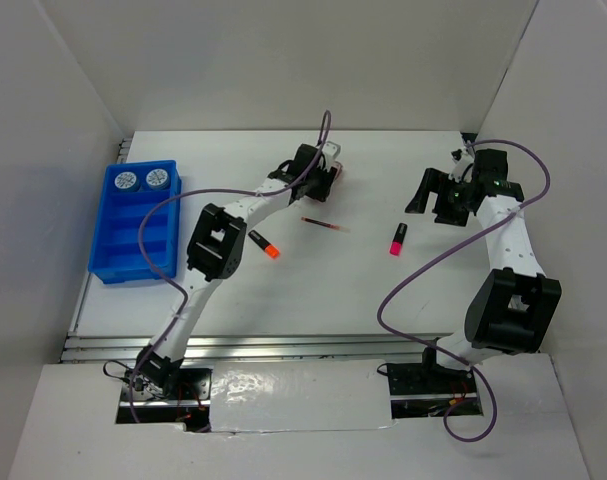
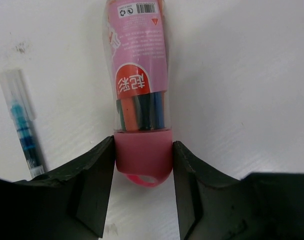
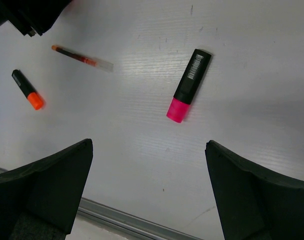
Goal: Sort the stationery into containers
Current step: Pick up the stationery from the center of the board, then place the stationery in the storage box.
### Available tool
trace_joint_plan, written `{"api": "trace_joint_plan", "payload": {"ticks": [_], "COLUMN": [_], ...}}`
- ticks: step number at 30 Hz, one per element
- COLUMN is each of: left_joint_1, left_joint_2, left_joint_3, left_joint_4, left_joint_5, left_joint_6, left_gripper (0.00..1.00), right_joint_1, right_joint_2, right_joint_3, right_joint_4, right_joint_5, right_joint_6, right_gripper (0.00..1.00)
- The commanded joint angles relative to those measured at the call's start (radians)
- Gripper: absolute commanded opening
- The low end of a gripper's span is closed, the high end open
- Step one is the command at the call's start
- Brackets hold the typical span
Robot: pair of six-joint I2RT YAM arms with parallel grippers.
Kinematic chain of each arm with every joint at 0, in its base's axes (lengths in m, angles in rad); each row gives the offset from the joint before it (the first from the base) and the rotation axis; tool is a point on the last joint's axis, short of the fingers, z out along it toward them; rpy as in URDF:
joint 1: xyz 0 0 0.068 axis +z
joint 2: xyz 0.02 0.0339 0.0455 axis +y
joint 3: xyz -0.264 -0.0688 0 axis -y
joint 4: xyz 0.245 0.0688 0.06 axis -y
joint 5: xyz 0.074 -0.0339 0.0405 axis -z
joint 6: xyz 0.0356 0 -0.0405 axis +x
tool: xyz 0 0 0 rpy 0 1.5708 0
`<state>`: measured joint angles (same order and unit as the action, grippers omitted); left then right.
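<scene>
Next, the left gripper leaves the pink tube of colored pencils in the robot's right gripper, well above the table (image 1: pixel 351 211).
My left gripper (image 2: pixel 143 167) is at the back middle of the table (image 1: pixel 321 178), shut on the pink cap of the pink tube of colored pencils, which lies on the table. A thin blue pen (image 2: pixel 24 127) lies just left of it. The red pen (image 1: pixel 325 225), black-orange highlighter (image 1: pixel 265 245) and black-pink highlighter (image 1: pixel 397 240) lie mid-table. My right gripper (image 3: pixel 149 185) is open and empty, hovering above and to the right of the black-pink highlighter (image 3: pixel 189 85). The blue tray (image 1: pixel 101 262) at far left holds two tape rolls (image 1: pixel 126 181) (image 1: pixel 157 178) in its back compartments.
White walls enclose the table on three sides. A metal rail (image 3: pixel 131 222) runs along the table's near edge. The right wrist view also shows the red pen (image 3: pixel 81 58) and black-orange highlighter (image 3: pixel 27 90). Purple cables loop over both arms.
</scene>
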<state>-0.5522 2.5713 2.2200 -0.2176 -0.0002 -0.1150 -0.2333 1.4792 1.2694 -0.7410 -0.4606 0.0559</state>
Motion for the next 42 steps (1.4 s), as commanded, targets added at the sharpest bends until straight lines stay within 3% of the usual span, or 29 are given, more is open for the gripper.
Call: {"api": "trace_joint_plan", "payload": {"ticks": [1, 4, 11, 20, 27, 32, 42], "left_joint_1": [-0.017, -0.003, 0.024, 0.048, 0.002, -0.031, -0.072], "left_joint_2": [-0.117, -0.195, -0.362, -0.433, -0.538, -0.6, -0.671], "left_joint_3": [-0.119, -0.193, -0.338, -0.442, -0.554, -0.614, -0.671], "left_joint_4": [-0.003, 0.046, 0.185, 0.328, 0.396, 0.395, 0.409], "left_joint_5": [0.045, 0.092, 0.29, 0.446, 0.468, 0.45, 0.496], "left_joint_6": [-0.044, -0.109, -0.32, -0.592, -0.6, -0.592, -0.634], "left_gripper": [0.1, 0.0, 0.0, 0.0, 0.0, 0.0, 0.0], "right_joint_1": [0.006, 0.008, 0.006, 0.041, 0.1, 0.14, 0.207], "right_joint_2": [-0.01, 0.0, -0.023, 0.136, 0.242, 0.234, 0.3], "right_joint_3": [0.013, 0.016, -0.111, -0.076, -0.028, -0.031, 0.031], "right_joint_4": [-0.003, -0.001, 0.12, 0.213, 0.354, 0.436, 0.41], "right_joint_5": [-0.056, -0.116, -0.439, -0.591, -0.648, -0.61, -0.539], "right_joint_6": [0.015, 0.027, 0.145, 0.297, 0.504, 0.636, 0.685], "right_gripper": [1.0, 1.0, 1.0, 1.0, 1.0, 1.0, 0.97]}}
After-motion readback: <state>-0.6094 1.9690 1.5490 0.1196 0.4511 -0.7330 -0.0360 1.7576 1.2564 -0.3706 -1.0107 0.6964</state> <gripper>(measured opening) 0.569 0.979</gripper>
